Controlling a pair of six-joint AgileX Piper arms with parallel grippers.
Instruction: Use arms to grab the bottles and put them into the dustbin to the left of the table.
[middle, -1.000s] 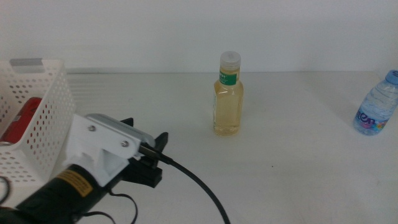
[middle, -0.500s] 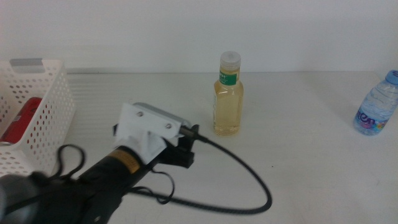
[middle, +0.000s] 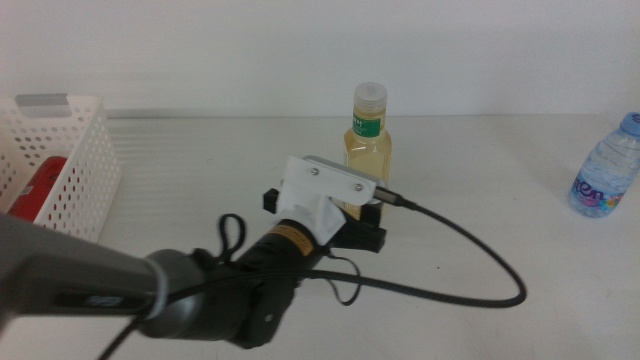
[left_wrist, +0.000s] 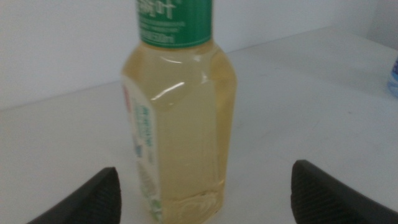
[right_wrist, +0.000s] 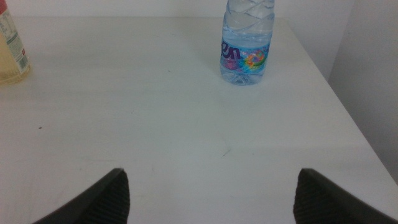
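Observation:
My left gripper is going to close on the upper body (middle: 368, 163) (left_wrist: 185, 115) of the bottle with yellow liquid, below its green label.
The yellow-liquid bottle (middle: 368, 140) with green label and pale cap stands upright mid-table. My left gripper (middle: 352, 212) is still short of it. In the left wrist view the bottle (left_wrist: 180, 118) stands close ahead of the open jaws of the left gripper (left_wrist: 205, 168), not yet between them. The red can (middle: 40, 190) lies inside the white basket (middle: 85, 150) at the far left. The blue-capped water bottle (middle: 605, 170) stands at the far right. My right gripper (right_wrist: 211, 177) is open and empty, short of the water bottle (right_wrist: 247, 43), and is out of the middle view.
The white table (middle: 500, 180) stretches between the two bottles. A black cable (middle: 470, 245) loops from the left wrist across the table's front. The table's right edge (right_wrist: 339, 99) runs to the right of the water bottle.
My left arm has swung right and forward from beside the basket to the yellow bottle. The bottles and the can have not moved.

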